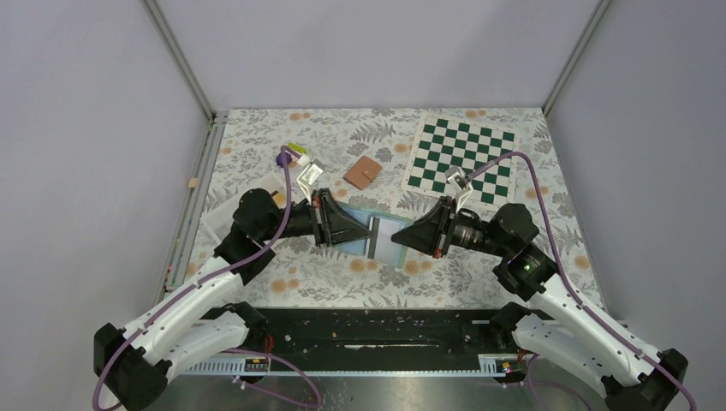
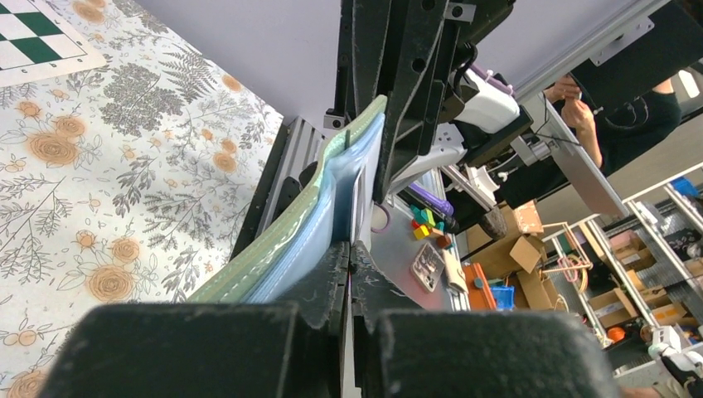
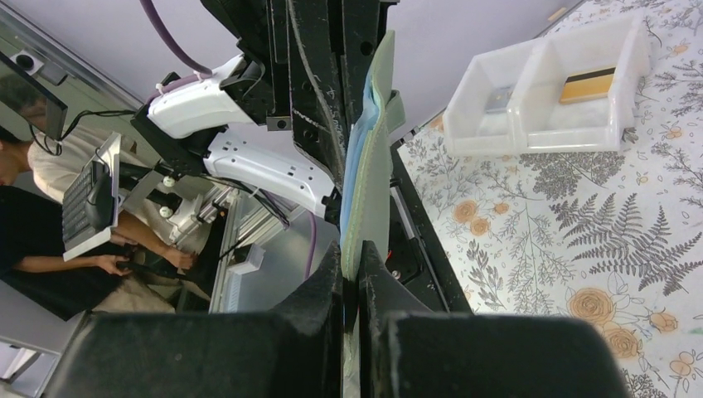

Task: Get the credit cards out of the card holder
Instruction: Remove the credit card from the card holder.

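Observation:
The left gripper's fingers hold just the edge of the credit card, which is mostly inside the pocket, so the robot should open them, grip its striped end (image 1: 373, 247) deeper and pull it out.
The card holder (image 1: 383, 234), with a green cover and pale blue pages, hangs above the middle of the table between both arms. My right gripper (image 3: 350, 265) is shut on the green cover's edge (image 3: 370, 174). My left gripper (image 2: 349, 259) is shut on a thin pale sheet beside the blue pages (image 2: 319, 224). I cannot tell whether that sheet is a page or a card. In the top view the left gripper (image 1: 369, 235) and right gripper (image 1: 396, 237) face each other across the holder. One yellow-orange credit card (image 3: 587, 84) with a dark stripe lies in a white bin (image 3: 530, 133).
The white two-compartment bin (image 1: 211, 224) sits at the left under my left arm. A brown wallet (image 1: 363, 172) lies behind the holder. A green chessboard mat (image 1: 462, 156) covers the back right. A small purple and yellow object (image 1: 294, 154) lies at the back left.

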Robot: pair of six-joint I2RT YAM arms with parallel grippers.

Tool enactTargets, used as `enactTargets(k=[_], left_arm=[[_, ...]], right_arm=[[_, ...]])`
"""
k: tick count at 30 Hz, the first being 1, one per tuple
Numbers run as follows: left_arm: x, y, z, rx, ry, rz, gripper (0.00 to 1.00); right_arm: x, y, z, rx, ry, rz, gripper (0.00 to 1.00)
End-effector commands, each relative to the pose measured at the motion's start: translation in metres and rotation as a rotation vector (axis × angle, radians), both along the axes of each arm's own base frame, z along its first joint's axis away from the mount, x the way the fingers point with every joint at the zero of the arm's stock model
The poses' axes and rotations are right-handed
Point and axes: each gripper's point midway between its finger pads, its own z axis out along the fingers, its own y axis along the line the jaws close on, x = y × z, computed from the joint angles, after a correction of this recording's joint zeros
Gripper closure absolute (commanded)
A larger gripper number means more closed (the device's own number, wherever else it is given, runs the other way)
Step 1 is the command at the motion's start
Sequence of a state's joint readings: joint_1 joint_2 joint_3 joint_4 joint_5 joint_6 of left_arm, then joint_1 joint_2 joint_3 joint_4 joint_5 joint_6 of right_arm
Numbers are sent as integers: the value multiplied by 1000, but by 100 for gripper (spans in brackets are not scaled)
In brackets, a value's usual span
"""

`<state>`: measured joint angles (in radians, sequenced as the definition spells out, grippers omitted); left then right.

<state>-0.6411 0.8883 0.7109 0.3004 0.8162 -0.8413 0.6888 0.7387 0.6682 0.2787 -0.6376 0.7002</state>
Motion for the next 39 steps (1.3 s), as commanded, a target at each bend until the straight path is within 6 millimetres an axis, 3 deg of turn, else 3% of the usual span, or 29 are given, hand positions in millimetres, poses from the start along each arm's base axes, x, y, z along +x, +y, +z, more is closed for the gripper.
enactTargets(k=[1, 12, 15, 24, 31, 39], left_arm=[[-4, 8, 12, -14, -91, 35, 100], [-5, 15, 16, 6, -105, 61, 99], [-7, 12, 16, 2, -85, 30, 78], [-9, 7, 18, -30, -50, -12, 61], [-6, 2, 13, -16, -27, -19, 61], [-10, -5, 16, -24, -24, -53, 73]], right_arm=[[-8, -8, 15, 31, -86, 0, 100], [-15, -10, 16, 40, -77, 24, 100], [-15, -9, 19, 56, -76, 32, 100], [-14, -6, 23, 83, -57, 46, 100], [-15, -5, 24, 88, -52, 54, 100], [-14, -3, 21, 90, -38, 64, 100]])
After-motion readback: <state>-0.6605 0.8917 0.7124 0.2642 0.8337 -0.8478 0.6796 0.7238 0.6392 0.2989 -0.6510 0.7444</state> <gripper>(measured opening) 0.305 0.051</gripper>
